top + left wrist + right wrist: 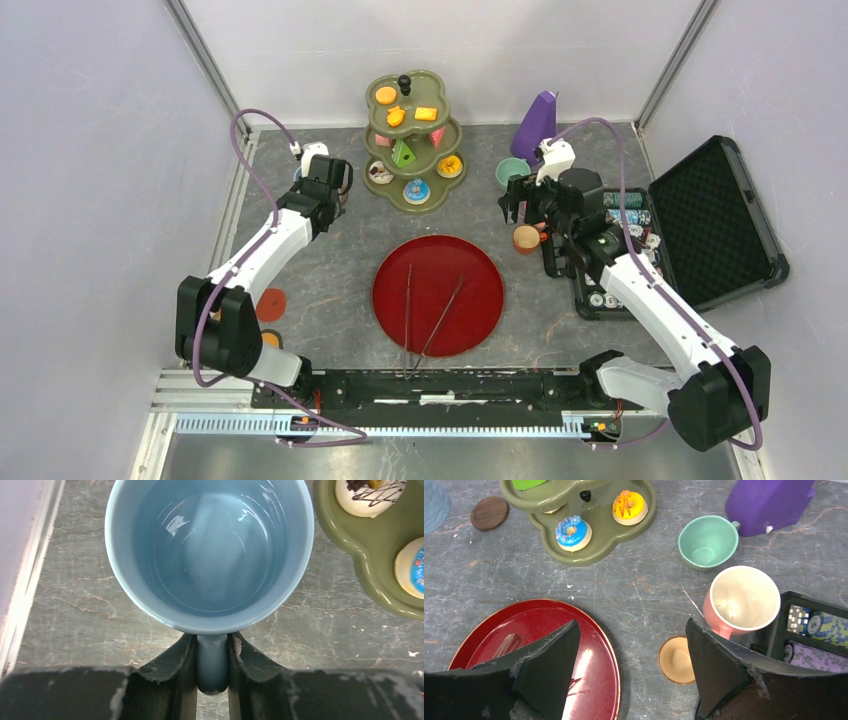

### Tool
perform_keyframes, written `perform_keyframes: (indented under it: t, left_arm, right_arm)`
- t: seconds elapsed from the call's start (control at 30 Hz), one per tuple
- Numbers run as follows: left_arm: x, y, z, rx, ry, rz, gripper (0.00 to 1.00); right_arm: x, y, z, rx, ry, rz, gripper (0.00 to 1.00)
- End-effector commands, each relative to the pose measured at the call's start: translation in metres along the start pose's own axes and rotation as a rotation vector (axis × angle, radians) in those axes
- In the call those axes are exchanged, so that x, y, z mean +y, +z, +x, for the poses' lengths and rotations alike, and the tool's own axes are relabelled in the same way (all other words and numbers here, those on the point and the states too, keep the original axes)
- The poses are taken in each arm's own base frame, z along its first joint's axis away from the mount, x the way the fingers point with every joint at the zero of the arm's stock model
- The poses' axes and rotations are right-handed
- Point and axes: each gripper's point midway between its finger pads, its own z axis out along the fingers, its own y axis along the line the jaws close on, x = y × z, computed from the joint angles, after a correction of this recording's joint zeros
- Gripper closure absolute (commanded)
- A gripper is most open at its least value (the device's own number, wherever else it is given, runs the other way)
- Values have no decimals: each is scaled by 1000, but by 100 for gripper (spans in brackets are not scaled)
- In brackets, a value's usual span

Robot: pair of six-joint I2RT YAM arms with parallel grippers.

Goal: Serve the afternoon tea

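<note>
Next, my left gripper sets the blue mug down. It will release it on the dark wooden coaster (327, 187) (217, 512) next to the stand's white donut.
My left gripper (212, 647) is shut on the handle of the blue mug (210, 550), which is upright beside the green tiered stand (350, 555). In the top view the left gripper (322, 187) covers the mug. My right gripper (630, 625) is open and empty above the table, between the red tray (596, 645) and the pink mug (744, 600). The small orange cup (675, 659) stands just inside its right finger. The green mug (708, 541) stands behind it. The stand (412, 140) carries donuts (571, 531), cake slices and orange biscuits (386, 96).
The red tray (438, 295) holds one pair of open tongs. A purple metronome (537, 125) stands behind the green mug. An open black case (700, 220) with poker chips (819, 625) lies on the right. Brown coasters (270, 303) lie at the left and by the stand (489, 513).
</note>
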Motion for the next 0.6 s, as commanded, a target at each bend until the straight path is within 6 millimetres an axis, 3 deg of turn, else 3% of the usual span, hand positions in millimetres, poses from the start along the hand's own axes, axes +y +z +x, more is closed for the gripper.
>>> perform_keyframes:
  t: [0.0, 0.33, 0.43, 0.57]
  left_arm:
    - [-17, -20, -74, -202, -229, 83, 98]
    - [0, -17, -12, -104, -234, 56, 98]
    - [-9, -17, -13, -95, -221, 104, 98]
    - [-22, -13, -31, -133, -209, 174, 98]
  right_arm:
    - [-7, -10, -9, -46, -30, 34, 15]
    - [0, -1, -5, -25, -29, -4, 13]
    - [0, 1, -2, -22, -29, -3, 13]
    - [-1, 1, 0, -8, -32, -2, 13]
